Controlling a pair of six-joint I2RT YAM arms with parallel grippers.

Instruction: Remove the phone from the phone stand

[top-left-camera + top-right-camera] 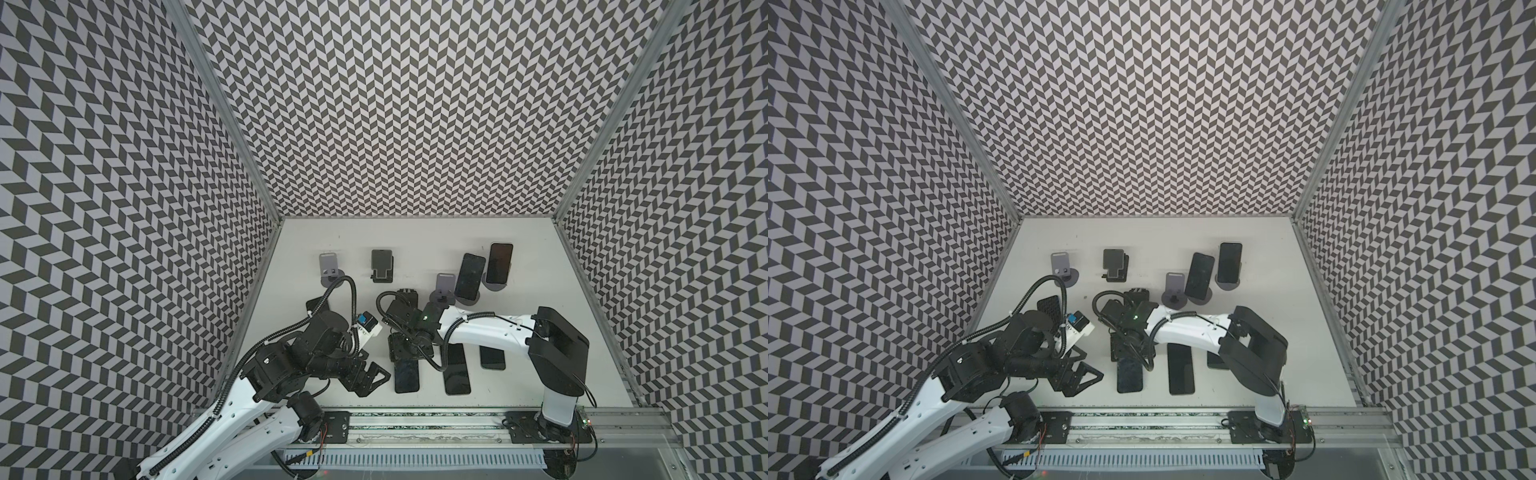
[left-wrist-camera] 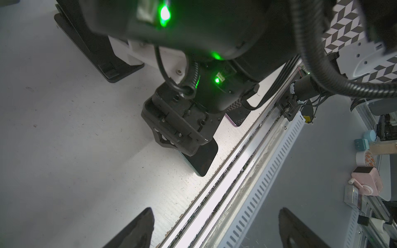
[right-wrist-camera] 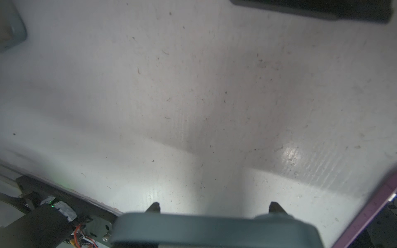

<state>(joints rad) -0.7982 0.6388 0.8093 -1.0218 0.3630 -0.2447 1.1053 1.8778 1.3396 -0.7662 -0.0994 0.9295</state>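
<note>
Next, my right gripper puts the phone down on the white table (image 1: 401, 367) beside the nearest flat phone, close to the front rail.
My right gripper (image 1: 400, 351) is shut on the end of a dark phone (image 1: 406, 376), which lies flat and low over the white table near its front; I cannot tell whether it touches. In the left wrist view the phone (image 2: 202, 157) juts from under the right gripper (image 2: 171, 139). The phone's grey edge (image 3: 214, 229) spans the right gripper (image 3: 214, 211) in the right wrist view. An empty grey phone stand (image 1: 444, 289) stands just behind the right wrist. My left gripper (image 1: 374, 376) is open and empty, left of the phone, with fingertips (image 2: 139, 225) wide apart over the table's front rail.
Two more phones (image 1: 457, 368) (image 1: 493, 358) lie flat to the right. Two phones (image 1: 470, 276) (image 1: 498, 262) lean on stands at the back right. Empty stands (image 1: 329, 266) (image 1: 382, 266) stand at the back left. A metal rail (image 1: 415, 419) runs along the front edge.
</note>
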